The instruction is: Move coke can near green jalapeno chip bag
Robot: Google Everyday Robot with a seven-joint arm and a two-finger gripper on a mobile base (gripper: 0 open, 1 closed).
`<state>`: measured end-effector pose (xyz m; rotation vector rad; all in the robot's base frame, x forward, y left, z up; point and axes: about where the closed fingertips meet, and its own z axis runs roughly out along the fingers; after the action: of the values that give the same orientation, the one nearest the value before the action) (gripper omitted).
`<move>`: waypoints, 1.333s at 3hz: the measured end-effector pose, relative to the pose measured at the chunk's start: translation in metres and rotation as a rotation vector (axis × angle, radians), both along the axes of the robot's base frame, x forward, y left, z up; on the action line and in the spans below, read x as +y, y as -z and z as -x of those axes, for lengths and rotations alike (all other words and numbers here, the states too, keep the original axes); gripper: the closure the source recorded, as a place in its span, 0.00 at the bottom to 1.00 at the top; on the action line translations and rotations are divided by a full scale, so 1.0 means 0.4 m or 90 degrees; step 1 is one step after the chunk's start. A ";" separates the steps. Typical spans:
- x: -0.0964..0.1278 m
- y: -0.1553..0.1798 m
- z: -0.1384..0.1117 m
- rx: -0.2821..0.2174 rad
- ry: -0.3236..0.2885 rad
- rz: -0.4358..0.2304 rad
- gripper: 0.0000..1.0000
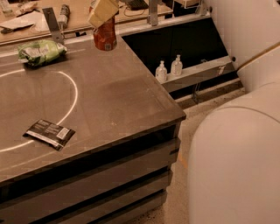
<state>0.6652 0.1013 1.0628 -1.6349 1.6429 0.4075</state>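
Note:
Next, I release the coke can near the table's far edge, on the table (81, 54) beside the green jalapeno chip bag.
The coke can (105, 36) is red-orange and hangs upright in the air above the far edge of the dark table (113, 96). My gripper (103, 13) is shut on its top, with tan fingers (101, 10) wrapped over the can at the top middle of the view. The green jalapeno chip bag (41, 51) lies on the table at the back left, a short way left of the can and lower than it.
A flat black packet with a white label (49, 133) lies near the table's front left. Two clear pump bottles (169, 69) stand on a low shelf to the right. My white arm (236, 153) fills the lower right. A cluttered counter (39, 17) runs behind.

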 end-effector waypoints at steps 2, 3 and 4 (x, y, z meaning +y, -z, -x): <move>0.023 0.010 -0.042 -0.017 0.018 -0.022 1.00; 0.069 0.019 -0.135 -0.055 0.059 -0.056 1.00; 0.107 0.033 -0.232 -0.080 0.106 -0.096 1.00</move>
<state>0.7581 0.1441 1.0494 -1.3739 1.5990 0.3297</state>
